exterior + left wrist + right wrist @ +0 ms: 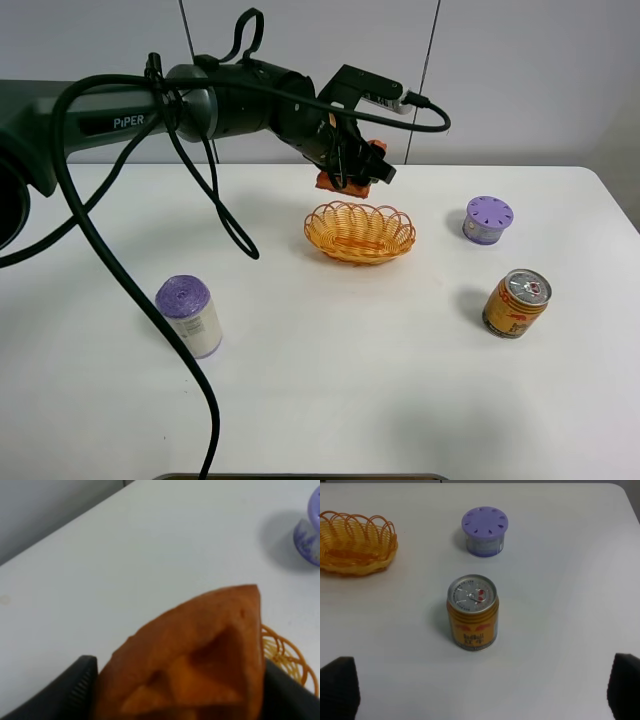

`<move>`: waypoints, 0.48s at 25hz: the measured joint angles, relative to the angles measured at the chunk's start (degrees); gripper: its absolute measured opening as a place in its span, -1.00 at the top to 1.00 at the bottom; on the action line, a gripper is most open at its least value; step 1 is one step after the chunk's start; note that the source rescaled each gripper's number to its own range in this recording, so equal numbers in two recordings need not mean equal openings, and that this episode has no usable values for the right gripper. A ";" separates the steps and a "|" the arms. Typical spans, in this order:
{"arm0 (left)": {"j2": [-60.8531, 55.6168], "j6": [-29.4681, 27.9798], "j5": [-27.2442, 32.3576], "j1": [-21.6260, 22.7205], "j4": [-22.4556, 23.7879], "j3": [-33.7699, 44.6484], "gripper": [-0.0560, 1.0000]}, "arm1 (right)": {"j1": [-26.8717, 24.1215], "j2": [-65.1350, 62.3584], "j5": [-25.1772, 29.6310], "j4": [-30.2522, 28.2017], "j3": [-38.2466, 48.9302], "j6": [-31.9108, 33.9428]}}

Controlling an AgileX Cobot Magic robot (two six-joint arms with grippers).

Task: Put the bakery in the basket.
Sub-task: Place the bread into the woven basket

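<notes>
My left gripper will put the bakery down on the wicker bottom of the basket, near the basket's far rim (355,229).
My left gripper (352,170) is shut on the bakery (342,182), an orange-brown wedge, and holds it in the air just behind the far rim of the basket (360,231). In the left wrist view the bakery (195,660) fills the space between the dark fingers (70,695), with a bit of the basket's looped rim (287,655) beside it. The basket is orange-yellow wicker, oval, with nothing in it. Its rim also shows in the right wrist view (355,542). My right gripper (480,692) is open and empty, away from the basket; it does not show in the high view.
A gold drink can (516,303) stands right of the middle, also in the right wrist view (472,612). A purple-lidded round container (488,219) stands behind it, right of the basket. A white cylinder with a purple top (188,315) stands front left. Black cables hang from the left arm.
</notes>
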 joint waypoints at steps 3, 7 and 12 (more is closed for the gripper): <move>0.33 0.00 -4.04 0.00 -1.12 2.80 0.85 | 0.00 0.00 0.00 0.00 0.00 0.00; 1.80 0.00 -8.00 -0.05 -1.96 4.59 0.85 | 0.00 0.00 0.00 0.00 0.00 0.00; 4.71 0.03 -9.43 -0.68 -2.18 4.70 0.85 | 0.00 0.00 0.00 0.00 0.00 0.00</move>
